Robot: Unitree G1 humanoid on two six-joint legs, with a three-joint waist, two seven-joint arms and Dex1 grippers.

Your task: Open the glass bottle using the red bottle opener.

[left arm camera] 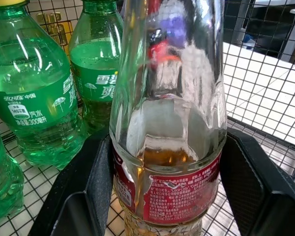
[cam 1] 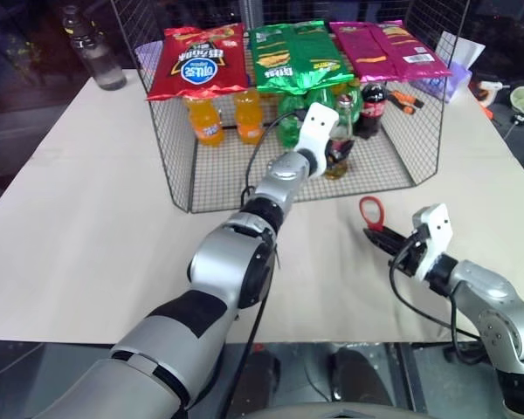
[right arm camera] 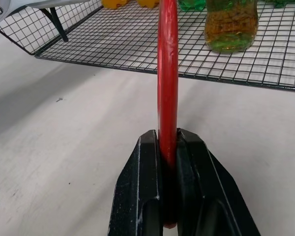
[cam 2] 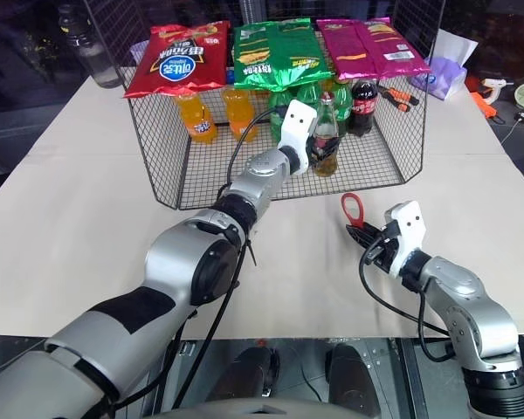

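Next, my left gripper lets go of the glass bottle on the table [cam 1: 289,229] just in front of the wire basket's front edge.
The glass bottle [cam 1: 340,162] stands upright inside the wire basket [cam 1: 218,179], near its open front. It has clear glass, amber liquid low down and a red label [left arm camera: 179,194]. My left gripper [cam 1: 336,147] reaches into the basket, and its black fingers [left arm camera: 91,182] press against both sides of the bottle's lower body. In front of the basket, my right gripper [cam 1: 378,236] hovers over the table, shut on the handle of the red bottle opener [cam 1: 372,210]. The opener's ring head stands up, seen edge-on in the right wrist view [right arm camera: 167,73].
Green soda bottles [left arm camera: 34,103] stand right behind the glass bottle, with orange ones [cam 1: 206,120] and a cola bottle [cam 1: 372,106] nearby. Chip bags [cam 1: 196,59] lie on top of the basket. A plastic water bottle [cam 1: 96,52] stands at the table's far left corner.
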